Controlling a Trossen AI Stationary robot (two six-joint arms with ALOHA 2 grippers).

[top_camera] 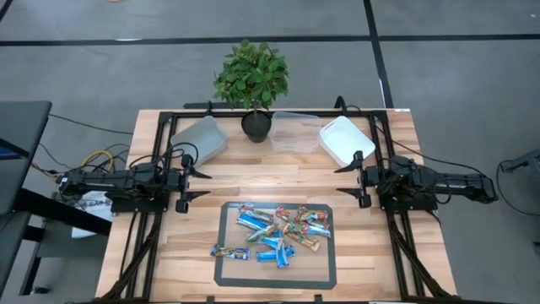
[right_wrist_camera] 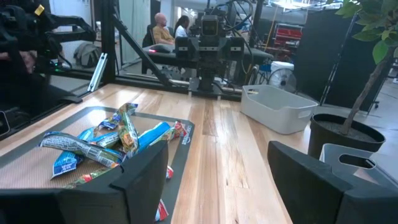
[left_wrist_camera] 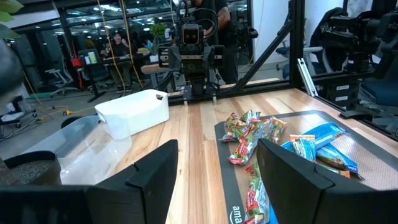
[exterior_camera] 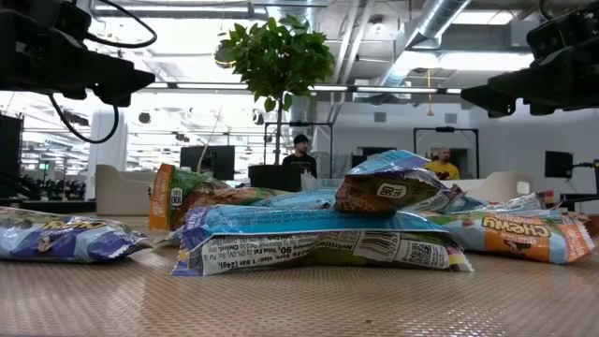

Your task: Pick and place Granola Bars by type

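The red/green granola bar is beside the amazon label at the mat's far edge. My left gripper needs to close on its end (top_camera: 244,209) (left_wrist_camera: 254,218) nearest my left arm's base.
The granola bars (top_camera: 274,235) lie in a loose pile on a dark mat (top_camera: 226,274) at the table's near middle. There are blue ones (top_camera: 253,224), red/green multicoloured ones (top_camera: 226,251) and tan-orange ones (exterior_camera: 524,234). In the low view a blue bar (exterior_camera: 309,223) lies on another bar in front. My left gripper (top_camera: 199,183) hovers open above the table, left of the mat's far left corner, pointing right. My right gripper (top_camera: 342,182) hovers open off the mat's far right corner, pointing left. Each wrist view shows the pile (left_wrist_camera: 255,134) (right_wrist_camera: 102,140) ahead of the open fingers.
Three bins stand along the far edge: a grey one (top_camera: 201,138), a clear one (top_camera: 295,131) and a white one (top_camera: 346,139). A potted plant (top_camera: 251,80) stands between the grey and clear bins. Bare wood (top_camera: 270,173) lies between the grippers. People show in the room behind.
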